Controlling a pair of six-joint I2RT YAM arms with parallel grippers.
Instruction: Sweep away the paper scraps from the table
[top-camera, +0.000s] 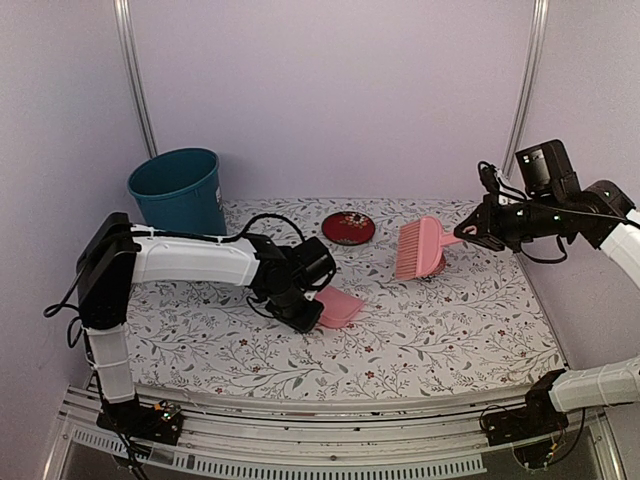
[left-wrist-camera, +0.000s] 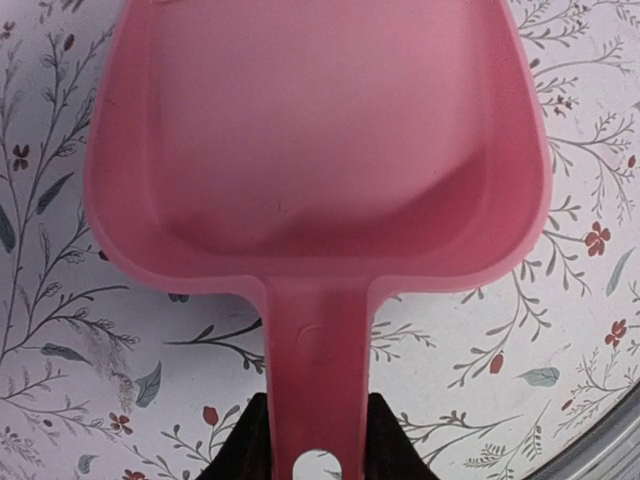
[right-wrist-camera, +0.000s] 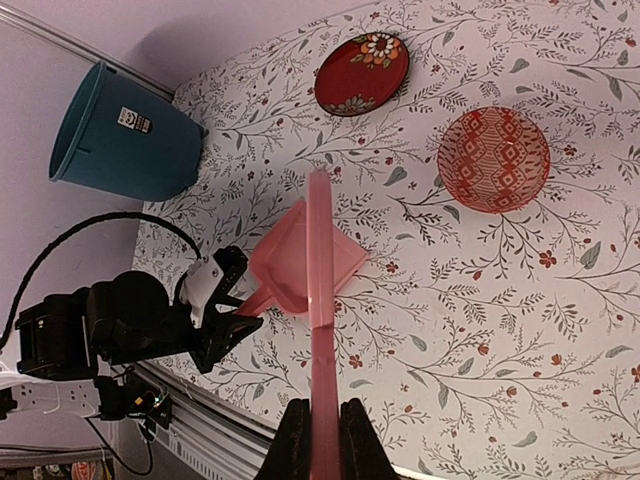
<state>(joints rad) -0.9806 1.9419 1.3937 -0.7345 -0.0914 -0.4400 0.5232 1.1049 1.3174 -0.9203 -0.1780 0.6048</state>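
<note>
Next, my right gripper lets go of the pink brush on the table (top-camera: 372, 366) (right-wrist-camera: 367, 373) between the pink dustpan and the front edge. It hangs in the air above the table now.
No paper scraps show in any view. My left gripper (top-camera: 305, 310) (left-wrist-camera: 318, 425) is shut on the handle of a pink dustpan (top-camera: 337, 307) (left-wrist-camera: 320, 150), which lies flat on the patterned table (top-camera: 450, 330) with its tray empty. Above the table's far right, my right gripper (top-camera: 468, 232) (right-wrist-camera: 324, 432) is shut on the handle of a pink brush (top-camera: 420, 248) (right-wrist-camera: 320, 300). The brush hangs in the air with its bristles pointing left. In the right wrist view it shows edge-on over the dustpan (right-wrist-camera: 290, 265).
A teal bin (top-camera: 180, 190) (right-wrist-camera: 120, 135) stands at the far left corner. A dark-red round plate (top-camera: 348, 228) (right-wrist-camera: 361, 74) lies at the back middle. A pink patterned dish (right-wrist-camera: 493, 158) sits to its right, hidden behind the brush in the top view.
</note>
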